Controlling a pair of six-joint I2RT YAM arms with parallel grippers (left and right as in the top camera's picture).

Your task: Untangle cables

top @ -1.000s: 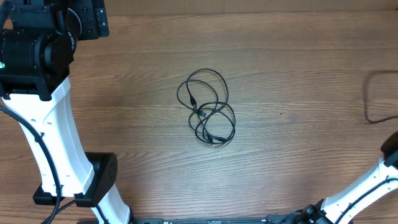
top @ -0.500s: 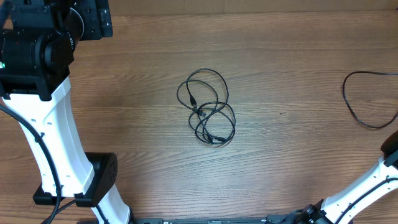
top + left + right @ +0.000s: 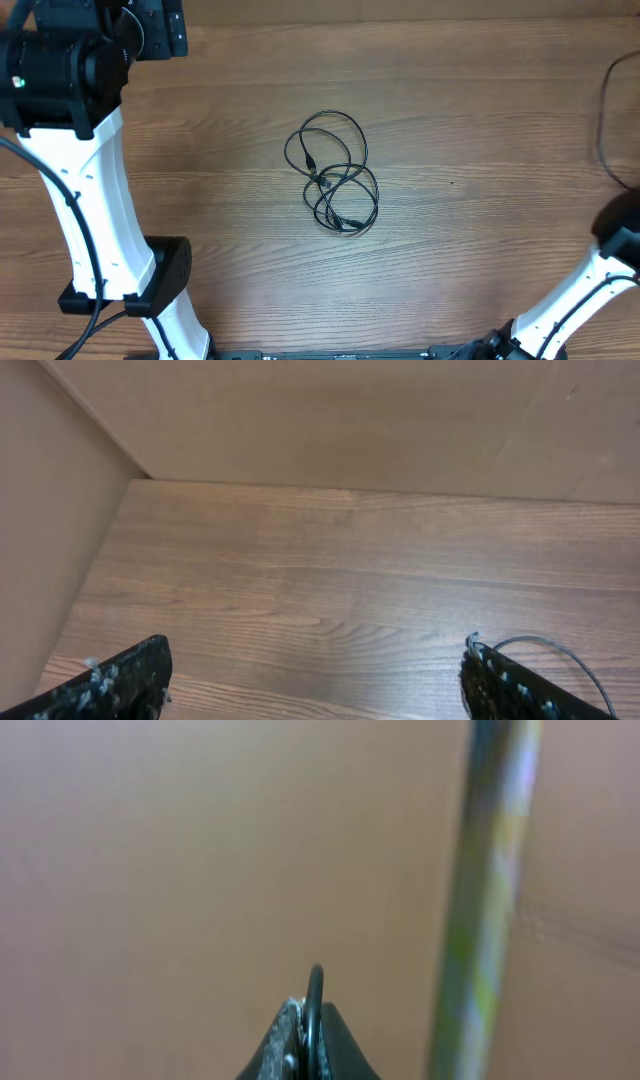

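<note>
Next, my right gripper lets go of the thin black cable on the bare wood (image 3: 582,160) beyond its arm, clear of the tangle.
A tangle of thin black cables (image 3: 332,172) lies in loops at the middle of the wooden table (image 3: 480,250). One separate cable strand (image 3: 604,115) shows blurred at the far right edge in the overhead view. My right gripper (image 3: 311,1012) is shut on a thin black cable (image 3: 315,982) that arches up between its fingertips, held in the air facing a tan wall. My left gripper (image 3: 312,652) hangs open over the table's far left part with nothing between its fingers. A cable loop (image 3: 560,652) shows just behind its right finger (image 3: 500,685).
The left arm (image 3: 90,200) rises white from its base at the front left. The right arm (image 3: 610,260) comes in at the front right corner. Tan walls (image 3: 350,420) close the table's back and left sides. A blurred greenish pole (image 3: 485,890) stands in the right wrist view.
The strand at the right has swung toward the right edge and now shows only as a blurred arc. The left arm has shifted slightly. The central tangle has not moved.
</note>
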